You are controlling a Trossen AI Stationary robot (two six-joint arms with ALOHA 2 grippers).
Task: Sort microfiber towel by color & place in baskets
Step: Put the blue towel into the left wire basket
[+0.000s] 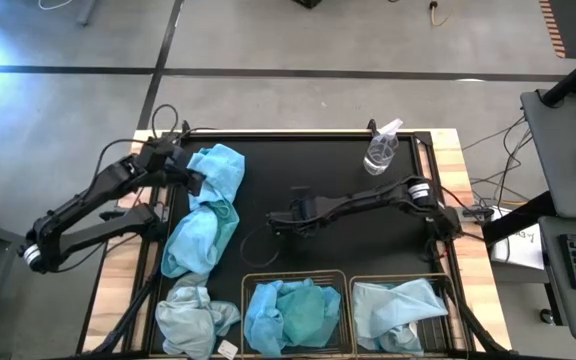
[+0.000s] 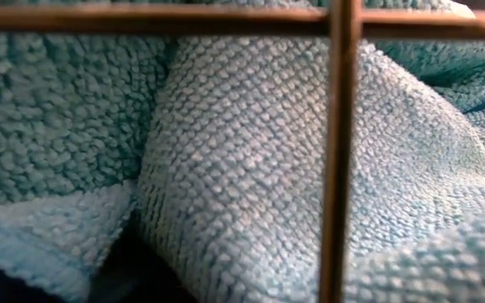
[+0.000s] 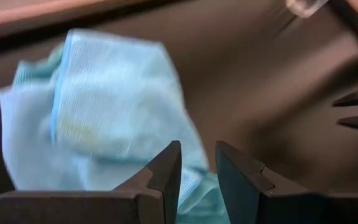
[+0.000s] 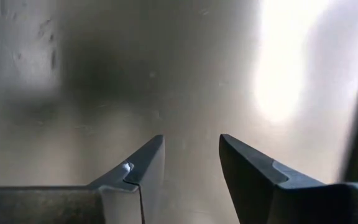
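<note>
Next, my left gripper takes hold of the turquoise heap at the far towel's inner side (image 1: 229,196) (image 3: 180,148), which is the side toward my right gripper.
A heap of turquoise microfiber towels (image 1: 211,205) (image 3: 104,106) lies on the black mat at the left. My left gripper (image 1: 196,182) (image 3: 197,146) hangs at the heap's far left side, slanting down, with a narrow gap between its fingers. A pale grey-blue towel (image 1: 193,318) lies crumpled at the near left. Two wire baskets stand at the near edge. The middle one (image 1: 295,274) holds turquoise towels (image 1: 293,312) (image 2: 251,151); the right one (image 1: 398,278) holds a pale towel (image 1: 393,310). My right gripper (image 1: 271,226) (image 4: 191,140) hangs open over bare mat at the table's middle. My left gripper comes at the turquoise heap slanting down from the table's left. A strip of turquoise cloth (image 3: 199,194) shows low in the gap between its fingers. I cannot tell whether the fingers touch it.
A clear spray bottle (image 1: 381,150) stands at the far right of the mat. Bare black mat lies between the heap and the bottle. A basket wire (image 2: 339,151) and towel fill the low view. Wooden table edges frame the mat left and right.
</note>
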